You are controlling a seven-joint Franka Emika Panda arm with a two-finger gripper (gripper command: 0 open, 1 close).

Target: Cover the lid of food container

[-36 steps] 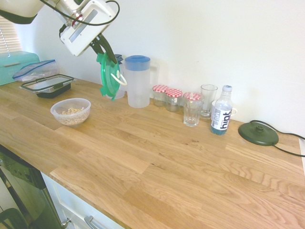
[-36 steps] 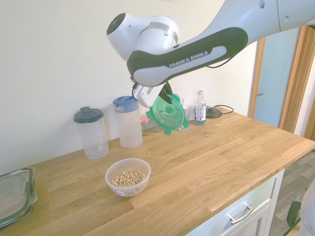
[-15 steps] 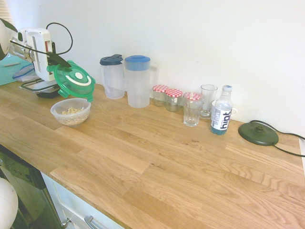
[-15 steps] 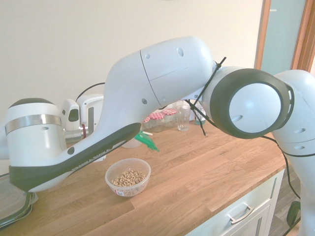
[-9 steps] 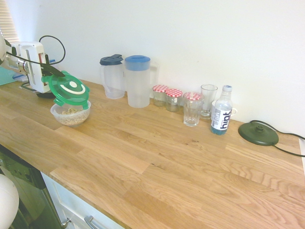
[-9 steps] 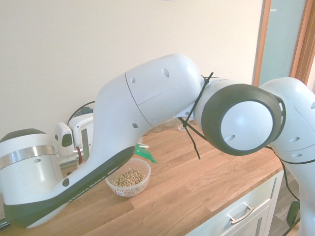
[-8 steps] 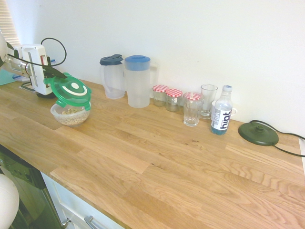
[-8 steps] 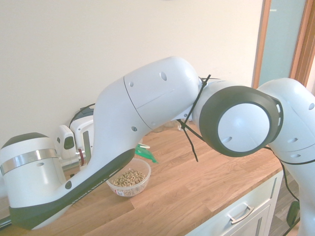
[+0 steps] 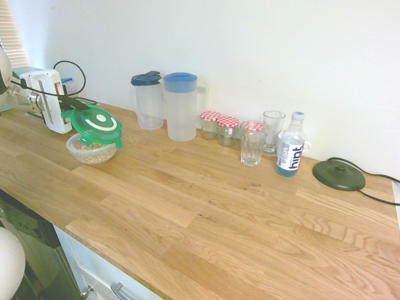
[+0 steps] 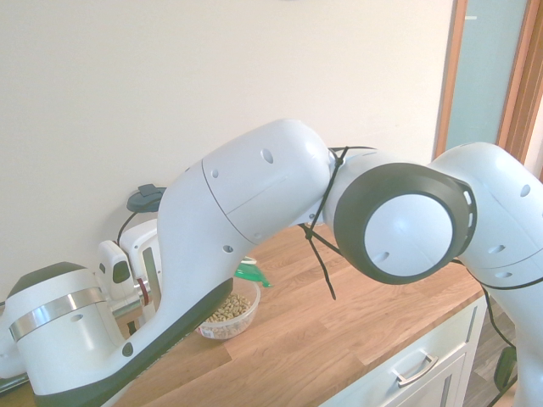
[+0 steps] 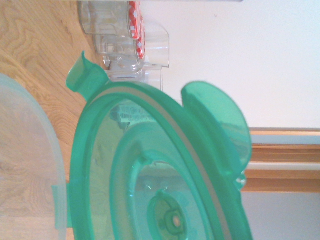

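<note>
Next, my gripper lets go of the green lid flat across the pale rim of the cereal-filled food container (image 9: 85,140) (image 11: 25,180).
The round green lid (image 9: 95,123) with its white ring mark is held clearly tilted over the food container (image 9: 92,152), a small translucent bowl of beige cereal. My gripper (image 9: 74,109) comes in from the left and is shut on the lid's left edge. From the opposite side the arm hides almost everything: only a green tab of the lid (image 10: 251,273) and part of the food container (image 10: 229,310) show. Up close, the lid (image 11: 150,165) fills the wrist view, with the food container's pale rim (image 11: 35,160) beside it.
Behind the bowl stand a dark-lidded pitcher (image 9: 147,101) and a blue-lidded pitcher (image 9: 180,106). Further right are red-checked jars (image 9: 219,127), glasses (image 9: 272,130), a water bottle (image 9: 290,145) and a black round base (image 9: 338,174). The wooden counter's front edge (image 9: 125,262) runs close by.
The lid has come down and left to over the food container, still tilted, from a tilted pose up to the right of it. The hand has sunk with it; the grip has stayed shut.
</note>
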